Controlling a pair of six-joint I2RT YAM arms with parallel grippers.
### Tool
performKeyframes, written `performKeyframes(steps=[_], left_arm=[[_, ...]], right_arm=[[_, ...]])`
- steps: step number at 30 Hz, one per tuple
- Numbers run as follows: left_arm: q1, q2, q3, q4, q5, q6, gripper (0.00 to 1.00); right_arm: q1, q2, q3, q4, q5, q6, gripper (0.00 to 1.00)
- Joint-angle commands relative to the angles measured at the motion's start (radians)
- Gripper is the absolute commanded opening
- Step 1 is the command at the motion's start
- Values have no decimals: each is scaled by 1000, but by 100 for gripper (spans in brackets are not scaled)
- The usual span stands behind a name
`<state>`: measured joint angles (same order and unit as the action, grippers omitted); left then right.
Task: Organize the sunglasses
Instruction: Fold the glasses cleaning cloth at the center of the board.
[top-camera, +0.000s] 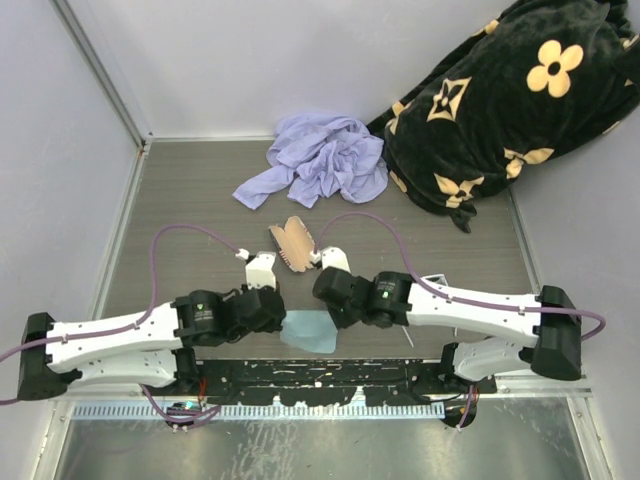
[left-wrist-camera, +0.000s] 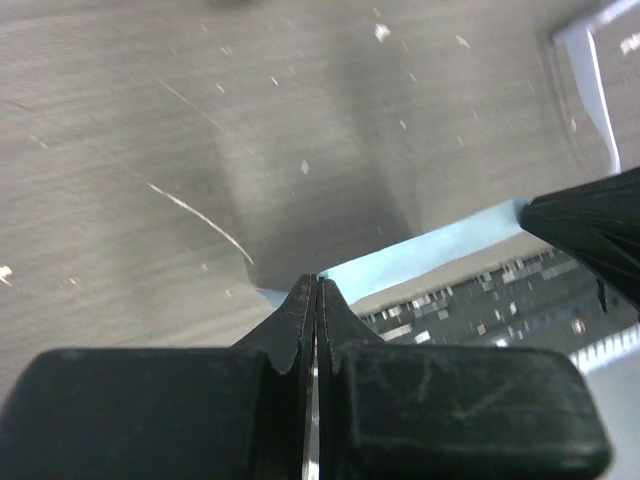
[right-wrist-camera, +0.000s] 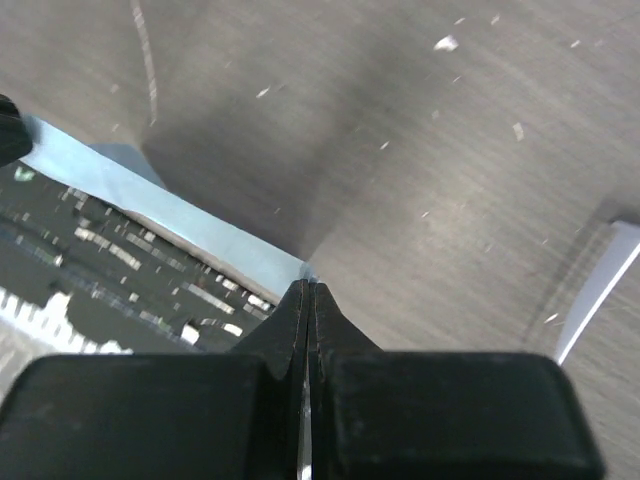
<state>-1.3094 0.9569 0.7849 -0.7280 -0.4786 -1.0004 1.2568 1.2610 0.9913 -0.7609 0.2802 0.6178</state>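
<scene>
Next, I let go of the light-blue cloth with my right gripper on the table (top-camera: 310, 318) (right-wrist-camera: 275, 135) between the printed tubular case and the black rail.
A small light-blue cloth (top-camera: 308, 333) hangs stretched between my two grippers near the table's front edge. My left gripper (left-wrist-camera: 316, 282) is shut on one corner of it, and my right gripper (right-wrist-camera: 306, 288) is shut on the opposite corner. The cloth's taut edge (left-wrist-camera: 430, 250) runs between the tips above the table, with a shadow beneath. The sunglasses (left-wrist-camera: 598, 90) show only as a thin white frame at the top right of the left wrist view. In the top view a slim white arm (top-camera: 410, 338) pokes out under my right arm, which hides the remainder.
A brown open case (top-camera: 293, 243) lies just beyond the grippers. Farther back are a crumpled lilac cloth (top-camera: 322, 158) and a black flower-patterned blanket (top-camera: 510, 100) at the back right. A black rail (top-camera: 320, 380) runs along the near edge. Grey walls close the left and back sides.
</scene>
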Motion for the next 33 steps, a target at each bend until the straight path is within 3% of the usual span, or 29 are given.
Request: performKeyframes(steps=[1,9,15,33], left_arm=[[115,35,-45,178,-46,86,0],[238,172,-93,438,1,274,0],[282,212,-136,570,40,364,0],[283,119,-317,648,154,366,0]], right_arm=[[-96,39,24,133,15,-114,0],[-219,167,-31,356,0,-220,0],[-240,204,-79,454,1,-249,0],[-236,110,-205,482,-131,-207,0]])
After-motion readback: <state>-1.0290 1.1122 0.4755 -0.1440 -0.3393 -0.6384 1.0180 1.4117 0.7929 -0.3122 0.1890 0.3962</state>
